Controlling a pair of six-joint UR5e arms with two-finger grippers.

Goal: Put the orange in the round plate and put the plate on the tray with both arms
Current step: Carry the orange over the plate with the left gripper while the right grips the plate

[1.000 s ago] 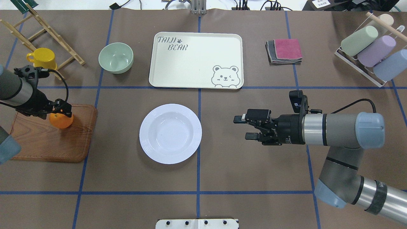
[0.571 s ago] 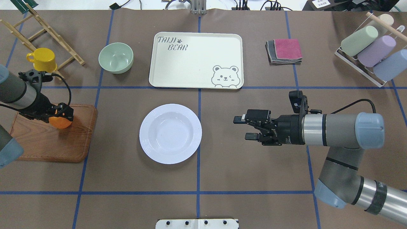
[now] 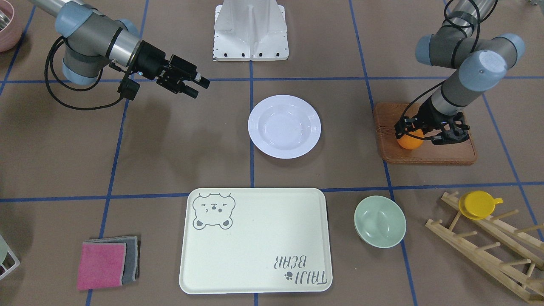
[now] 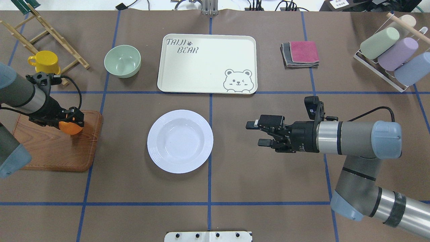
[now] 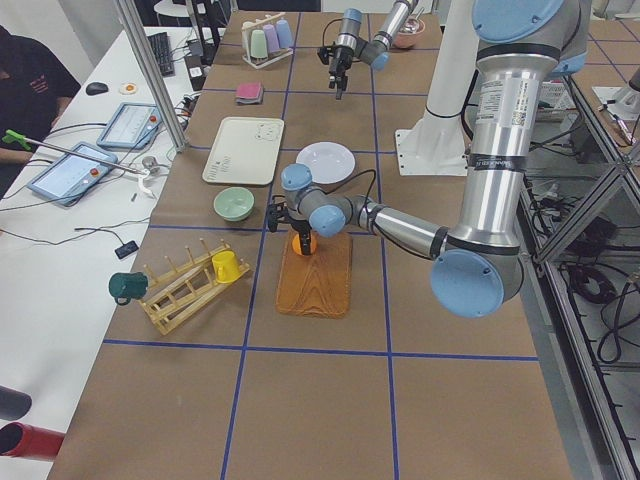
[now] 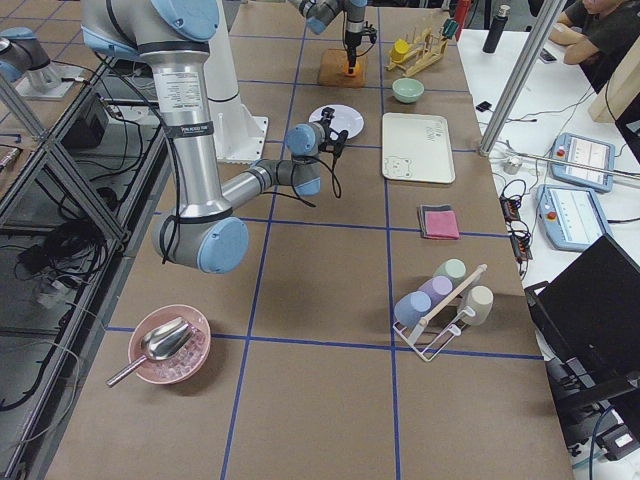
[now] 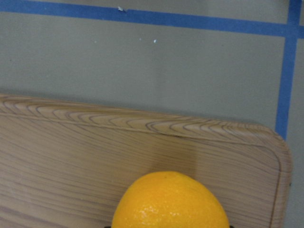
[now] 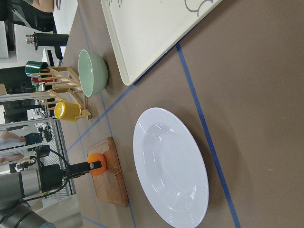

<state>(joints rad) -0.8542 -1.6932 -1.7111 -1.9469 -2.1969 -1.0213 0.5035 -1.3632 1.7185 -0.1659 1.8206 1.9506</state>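
Observation:
Next, my left gripper releases the orange inside the white round plate (image 3: 297,131), off-centre toward the brown wooden board.
The orange (image 4: 71,128) is in my left gripper (image 4: 73,121), which is shut on it over the right part of the brown wooden board (image 4: 53,151). The left wrist view shows the orange (image 7: 171,202) low in the frame above the board's corner. It also shows in the front view as the orange (image 3: 410,141). The white round plate (image 4: 180,141) lies empty at the table's middle, well to the right of the orange. The cream tray (image 4: 206,64) lies empty behind the plate. My right gripper (image 4: 254,133) hovers open to the right of the plate, pointing at it.
A pale-green bowl (image 4: 122,61) stands left of the tray. A yellow cup (image 4: 44,62) hangs on a wooden rack (image 4: 50,33) at the far left. Folded cloths (image 4: 300,53) and a rack of pastel cups (image 4: 389,57) are at the back right.
My left gripper has moved right across the board towards the plate, carrying the orange. The right arm has shifted only slightly.

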